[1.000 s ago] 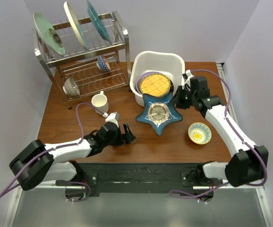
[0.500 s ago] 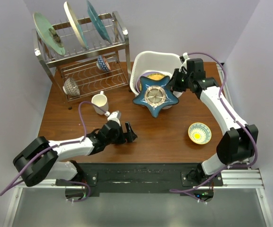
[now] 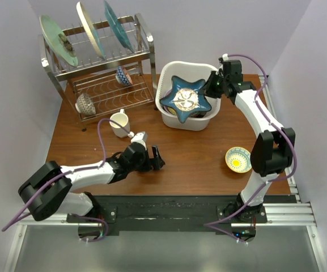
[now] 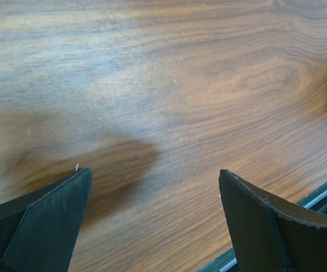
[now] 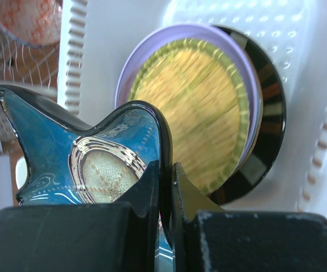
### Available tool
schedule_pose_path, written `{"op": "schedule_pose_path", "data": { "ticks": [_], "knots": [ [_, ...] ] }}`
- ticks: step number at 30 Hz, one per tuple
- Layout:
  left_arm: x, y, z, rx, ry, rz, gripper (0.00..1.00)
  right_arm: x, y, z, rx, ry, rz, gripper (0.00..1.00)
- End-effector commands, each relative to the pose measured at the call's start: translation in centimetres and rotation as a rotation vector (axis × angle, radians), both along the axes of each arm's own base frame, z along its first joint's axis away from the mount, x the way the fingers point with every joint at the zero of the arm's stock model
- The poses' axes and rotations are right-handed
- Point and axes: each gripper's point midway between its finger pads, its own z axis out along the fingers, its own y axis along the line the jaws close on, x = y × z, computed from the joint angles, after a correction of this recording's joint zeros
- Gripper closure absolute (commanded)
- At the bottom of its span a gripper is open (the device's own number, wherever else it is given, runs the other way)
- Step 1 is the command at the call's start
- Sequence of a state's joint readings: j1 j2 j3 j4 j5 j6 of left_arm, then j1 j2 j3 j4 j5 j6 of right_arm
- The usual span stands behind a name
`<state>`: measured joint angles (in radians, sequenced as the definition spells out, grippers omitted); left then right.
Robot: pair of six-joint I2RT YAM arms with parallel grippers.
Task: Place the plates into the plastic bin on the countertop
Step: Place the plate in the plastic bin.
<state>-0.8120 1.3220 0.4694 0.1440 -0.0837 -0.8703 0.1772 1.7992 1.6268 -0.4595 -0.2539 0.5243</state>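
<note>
Next, my right gripper puts the blue star-shaped plate down on the amber round plate in the white plastic bin [image 3: 186, 97] [image 5: 179, 105].
My right gripper [image 3: 213, 89] is shut on an arm of the blue star-shaped plate [image 3: 186, 99] and holds it over the white plastic bin [image 3: 192, 123]. In the right wrist view the gripper [image 5: 164, 175] pinches the star plate's [image 5: 84, 164] rim. Below it in the bin [image 5: 316, 113] lie the amber round plate [image 5: 200, 113], the lavender plate [image 5: 152, 48] and a black-rimmed plate [image 5: 268, 113]. My left gripper [image 3: 154, 157] is open and empty, low over the bare wood [image 4: 169, 85].
A steel dish rack [image 3: 103, 68] with three upright plates, bowls below, stands back left. A white mug [image 3: 119, 121] sits in front of it. A small yellow-centred bowl [image 3: 238, 159] sits at the right front.
My right gripper has lifted the star plate off the table and carried it back over the bin. The left arm has shifted slightly right.
</note>
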Motion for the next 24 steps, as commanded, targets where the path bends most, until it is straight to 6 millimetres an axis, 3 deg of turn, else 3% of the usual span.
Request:
{"op": "schedule_pose_path", "data": {
  "ticks": [1,5,10,14,24],
  "knots": [
    [0.8,0.3,-0.2,0.055,-0.014,-0.002,0.01,3.9,0.6,6.4,0.162,-0.170,-0.031,1.00],
    [0.7,0.4,-0.5,0.065,-0.009,-0.003,0.00,5.3,0.2,5.5,0.182,-0.160,-0.057,1.00],
    [0.8,0.5,-0.7,0.082,-0.005,-0.001,0.00,6.6,0.1,5.8,0.190,-0.177,-0.085,1.00],
    [0.9,0.4,-0.8,0.082,-0.001,-0.005,0.00,7.6,0.0,4.6,0.184,-0.161,-0.098,1.00],
    [0.8,0.5,-1.1,0.096,0.007,-0.004,0.00,8.6,0.0,2.9,0.183,-0.142,-0.121,1.00]
  ]
}}
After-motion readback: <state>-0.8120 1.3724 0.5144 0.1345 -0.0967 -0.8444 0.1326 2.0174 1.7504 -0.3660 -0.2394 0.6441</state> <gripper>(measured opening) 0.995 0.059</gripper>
